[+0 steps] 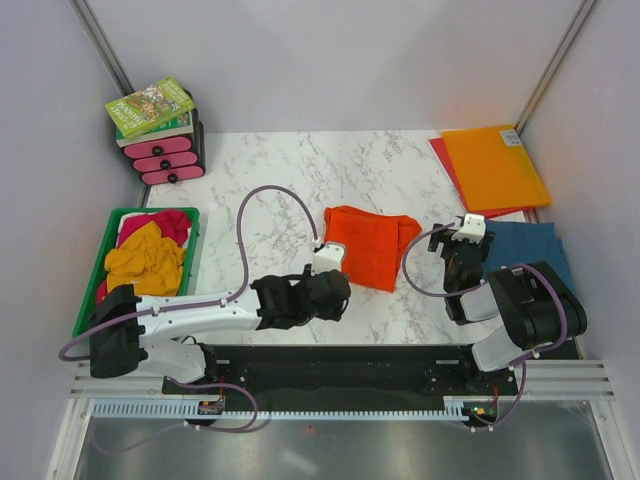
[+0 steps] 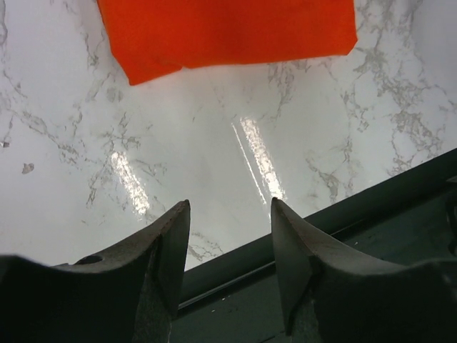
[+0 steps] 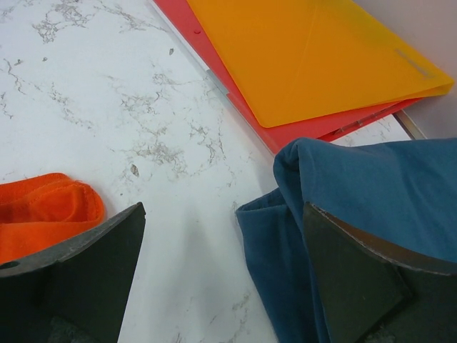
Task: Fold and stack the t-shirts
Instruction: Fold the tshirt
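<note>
I should next use my right gripper to grab the middle of the side edge (image 1: 402,245) of the orange t-shirt, the edge that faces the teal-blue t-shirt.
A bright orange t-shirt (image 1: 368,243) lies folded in the middle of the marble table; its near edge shows as the orange t-shirt (image 2: 228,32) in the left wrist view. My left gripper (image 1: 338,296) (image 2: 230,207) hovers open and empty over the table's near edge, short of that shirt. A teal-blue t-shirt (image 1: 530,250) (image 3: 371,186) lies at the right. My right gripper (image 1: 468,252) (image 3: 225,211) is open, with one finger over the blue shirt's left edge and the other over bare marble. The orange t-shirt's corner (image 3: 43,207) lies to its left.
A green basket (image 1: 96,272) at the left holds mustard-yellow (image 1: 145,258), magenta (image 1: 172,225) and red (image 1: 134,226) shirts. An orange folder (image 1: 495,165) (image 3: 307,57) lies on a red one at the back right. Pink drawers (image 1: 165,155) topped with books stand at the back left. A black rail (image 2: 357,229) borders the near edge.
</note>
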### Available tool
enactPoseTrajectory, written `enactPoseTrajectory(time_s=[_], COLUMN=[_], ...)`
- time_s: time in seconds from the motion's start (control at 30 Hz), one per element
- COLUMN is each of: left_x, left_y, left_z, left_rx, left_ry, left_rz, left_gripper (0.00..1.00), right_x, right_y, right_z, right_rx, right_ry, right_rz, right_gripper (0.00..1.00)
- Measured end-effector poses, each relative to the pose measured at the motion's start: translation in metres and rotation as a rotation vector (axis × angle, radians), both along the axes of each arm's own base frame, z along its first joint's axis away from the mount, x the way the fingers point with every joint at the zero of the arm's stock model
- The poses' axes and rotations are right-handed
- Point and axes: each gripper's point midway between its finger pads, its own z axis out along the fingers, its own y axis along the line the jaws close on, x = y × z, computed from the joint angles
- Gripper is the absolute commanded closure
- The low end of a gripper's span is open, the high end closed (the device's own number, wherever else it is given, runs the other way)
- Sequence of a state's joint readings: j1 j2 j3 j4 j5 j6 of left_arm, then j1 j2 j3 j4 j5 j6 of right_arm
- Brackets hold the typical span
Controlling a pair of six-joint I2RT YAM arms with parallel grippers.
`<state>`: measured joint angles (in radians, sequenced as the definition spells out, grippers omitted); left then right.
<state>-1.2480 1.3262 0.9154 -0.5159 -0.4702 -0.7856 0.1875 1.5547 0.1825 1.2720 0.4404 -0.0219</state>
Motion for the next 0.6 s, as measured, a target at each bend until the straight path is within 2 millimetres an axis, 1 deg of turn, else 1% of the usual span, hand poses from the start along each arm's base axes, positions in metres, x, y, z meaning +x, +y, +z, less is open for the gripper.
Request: enactPoseTrajectory(time_s=[0.1,0.23,0.37,0.43,0.47,0.53,0.6], left_x=[0.007,0.018,0.033,0.042,0.048,0.061,0.077], left_y=[-0.010,-0.017,-0.026,-0.027,-0.026,-0.024,-0.021], left_z=[0.012,0.032,0.049,0.049,0.047,0.037,0.023], left_rx=[0.001,0.000,-0.011,-0.016,-0.012,0.002,0.025], left_ry=[-0.027,-0.084,-0.128,-0.131,-0.128,-0.106,-0.084], left_rz=[-0.010,-0.003,0.021,0.043,0.059,0.087,0.120], left_gripper=[0.41,0.39,0.39,0.39,0.39,0.39,0.39], right_x=[0.000,0.000,0.001,0.003,0.006,0.010,0.012], right_y=[0.000,0.000,0.002,0.003,0.003,0.004,0.006], right_z=[0.000,0.000,-0.001,-0.004,-0.005,-0.005,-0.006], right_rx=[0.000,0.000,0.001,0.010,0.017,0.024,0.034], right_ry=[0.000,0.000,0.004,0.020,0.026,0.030,0.035], right_rz=[0.000,0.000,0.014,0.045,0.057,0.087,0.117], right_gripper=[0.02,0.02,0.02,0.02,0.02,0.02,0.02])
